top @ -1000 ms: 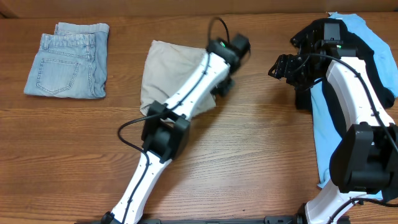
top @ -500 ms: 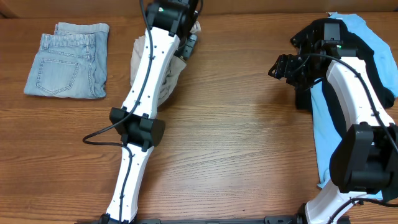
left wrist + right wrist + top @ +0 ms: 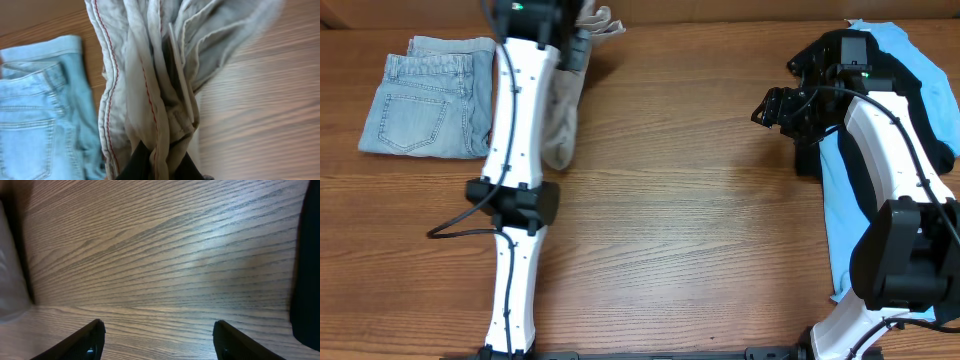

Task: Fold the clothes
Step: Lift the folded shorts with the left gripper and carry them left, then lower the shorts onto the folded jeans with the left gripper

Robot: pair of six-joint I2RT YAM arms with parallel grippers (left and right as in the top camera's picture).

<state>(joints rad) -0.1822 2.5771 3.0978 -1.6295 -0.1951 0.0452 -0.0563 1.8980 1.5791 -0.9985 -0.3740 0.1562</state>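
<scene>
Next, my left gripper lets go of the beige khaki shorts on the top of the folded light-blue jeans [image 3: 442, 86] [image 3: 40, 106].
The beige khaki shorts [image 3: 560, 110] hang bunched from my left gripper [image 3: 582, 32] at the table's back left. In the left wrist view the fingers [image 3: 159, 167] are shut on a fold of the shorts [image 3: 150, 65], whose red-stitched seams trail down onto the table. My right gripper [image 3: 772, 106] is open and empty at the right; the right wrist view shows its fingers [image 3: 159, 340] spread over bare wood. The sky-blue top [image 3: 840, 190] and black top [image 3: 930, 110] lie under the right arm.
Folded light-blue jeans [image 3: 428, 96] lie at the back left, right beside the hanging shorts; they also show in the left wrist view [image 3: 35, 110]. The table's far edge runs just behind the left gripper.
My left arm has swung left and toward the back, dragging the khaki shorts from mid-table to beside the jeans, now bunched and hanging. The right arm has not moved.
</scene>
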